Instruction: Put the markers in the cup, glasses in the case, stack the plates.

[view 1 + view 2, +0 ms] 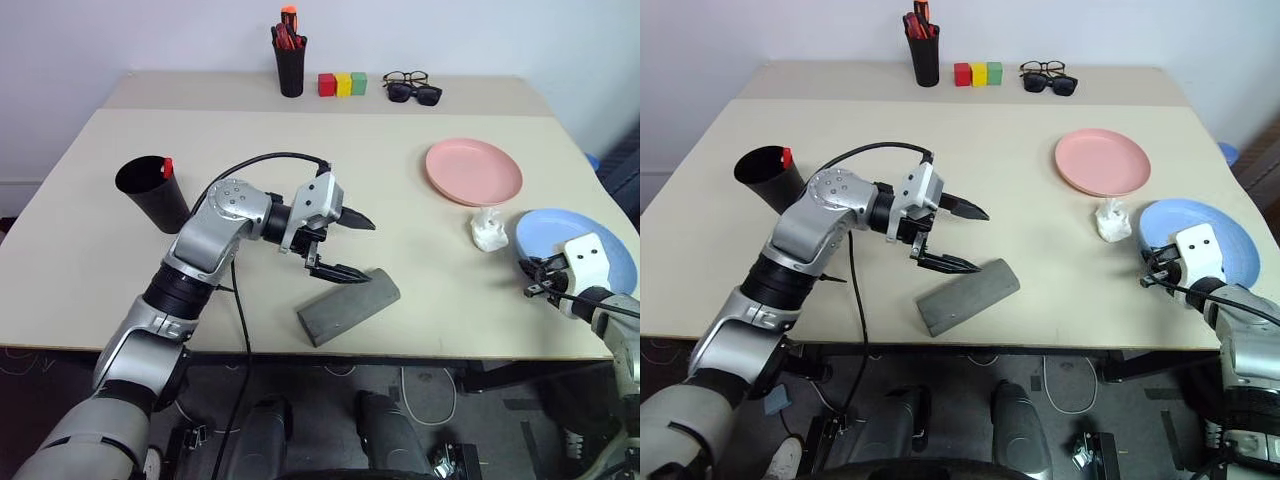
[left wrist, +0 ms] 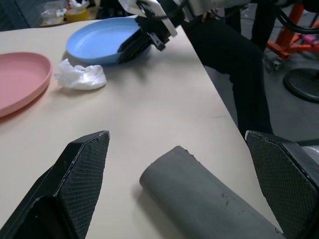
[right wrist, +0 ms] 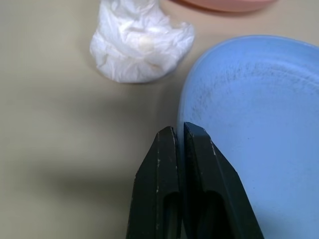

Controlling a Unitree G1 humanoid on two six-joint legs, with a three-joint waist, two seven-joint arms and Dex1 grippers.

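Next, I release the blue plate from my right gripper atop the pink plate [image 1: 474, 170], just behind the crumpled white tissue.
The grey case [image 1: 348, 306] lies closed near the table's front edge. My left gripper [image 1: 368, 250] hovers open just above its far end, one finger on each side. The black cup [image 1: 152, 190] stands tilted at the left with a red marker [image 1: 167, 168] sticking out of it. The wire-framed glasses [image 1: 405, 77] rest at the back of the table. The pink plate [image 1: 473, 171] sits right of centre, and the blue plate [image 1: 578, 240] lies nearer the right edge. My right gripper [image 3: 178, 132] is shut on the blue plate's near rim.
A crumpled white tissue [image 1: 488, 231] lies between the two plates. At the back stand a black pot [image 1: 290, 62] with red- and orange-handled tools, three coloured blocks [image 1: 342, 84] and dark sunglasses [image 1: 420, 95]. The table's front edge runs just below the case.
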